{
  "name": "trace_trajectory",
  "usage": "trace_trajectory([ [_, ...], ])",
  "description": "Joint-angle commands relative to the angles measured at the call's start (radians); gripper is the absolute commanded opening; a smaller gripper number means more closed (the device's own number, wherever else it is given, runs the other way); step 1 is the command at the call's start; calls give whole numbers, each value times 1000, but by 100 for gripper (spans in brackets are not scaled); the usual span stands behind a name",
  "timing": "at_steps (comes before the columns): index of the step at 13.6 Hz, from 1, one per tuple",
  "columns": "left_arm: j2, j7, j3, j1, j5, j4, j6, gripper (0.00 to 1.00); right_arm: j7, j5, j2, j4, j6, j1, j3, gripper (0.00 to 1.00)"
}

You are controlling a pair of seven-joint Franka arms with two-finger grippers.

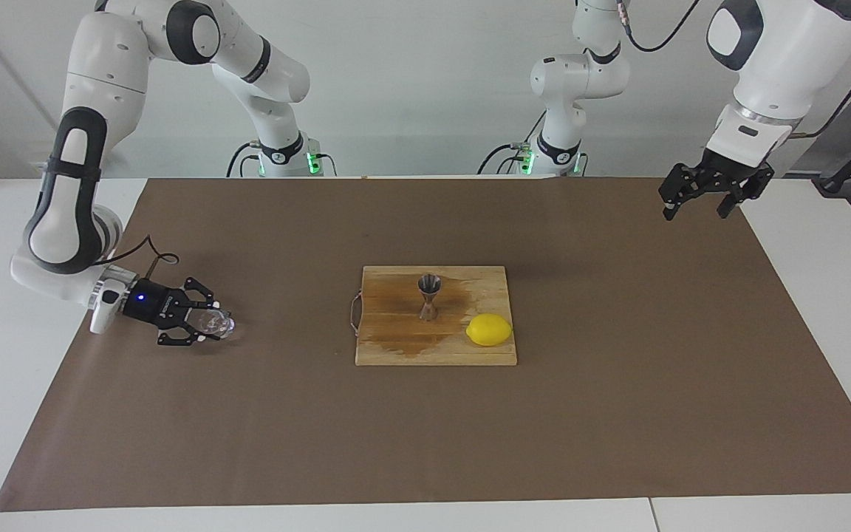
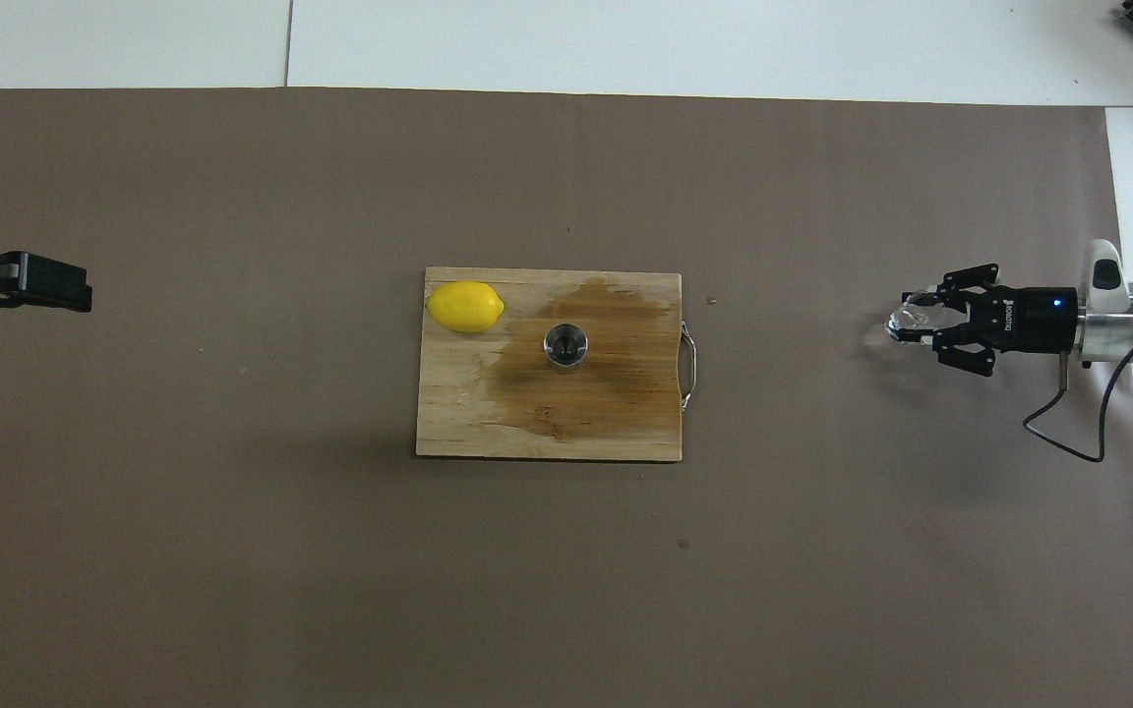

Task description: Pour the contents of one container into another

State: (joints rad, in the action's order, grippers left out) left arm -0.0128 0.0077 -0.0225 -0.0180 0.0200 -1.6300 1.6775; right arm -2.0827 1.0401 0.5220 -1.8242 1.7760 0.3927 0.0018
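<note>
Next, I release the glass tumbler, now held sideways low over the brown mat, on the brown mat [image 2: 887, 340] just past my right gripper's fingertips, toward the board's handle.
My right gripper [image 1: 213, 324] is shut on the small clear glass tumbler [image 1: 219, 323], holding it sideways low over the brown mat at the right arm's end of the table. From above, the tumbler [image 2: 909, 320] sticks out past the right gripper [image 2: 924, 321] toward the board. I cannot tell whether the glass touches the mat. The steel jigger [image 1: 428, 297] stands upright on the wooden cutting board [image 1: 396, 351], in a dark wet patch; the jigger [image 2: 566, 344] shows its open mouth from above. My left gripper [image 1: 696, 213] waits open and empty, raised over the mat's edge at the left arm's end.
A yellow lemon [image 1: 489, 329] lies on the board's corner toward the left arm's end, farther from the robots than the jigger. The board [image 2: 458, 418] has a metal handle [image 2: 689, 366] toward the right arm's end. The brown mat [image 1: 617, 414] covers most of the table.
</note>
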Motion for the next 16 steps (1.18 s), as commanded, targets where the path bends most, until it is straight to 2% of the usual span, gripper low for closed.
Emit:
trace_trajectory([
  [1,-16,-9,-1,3,8,-14,-7,100,-72,41,18,-10,-15,12,4,0],
  [3,-16,-9,-1,3,8,-14,-7,100,-79,44,21,-12,-15,12,4,0],
  [6,-16,-9,-1,3,8,-14,-7,100,-103,63,42,-10,-17,12,4,7],
  [8,-16,-9,-1,3,8,-14,-7,100,-115,64,49,-10,-18,14,4,16],
  [9,-16,-9,-1,3,8,-14,-7,100,-123,64,50,-10,-18,14,4,26],
  [11,-16,-9,-1,3,8,-14,-7,100,-129,70,55,-10,-18,15,4,29],
  [13,-16,-9,-1,3,8,-14,-7,100,-138,70,55,-10,-18,15,4,37],
  [14,-16,-9,-1,3,8,-14,-7,100,-138,72,55,-9,-17,15,4,56],
  [15,-16,-9,-1,3,8,-14,-7,100,-138,72,55,-7,-18,15,4,100],
  [16,-16,-9,-1,3,8,-14,-7,100,-138,74,55,2,-20,14,4,100],
])
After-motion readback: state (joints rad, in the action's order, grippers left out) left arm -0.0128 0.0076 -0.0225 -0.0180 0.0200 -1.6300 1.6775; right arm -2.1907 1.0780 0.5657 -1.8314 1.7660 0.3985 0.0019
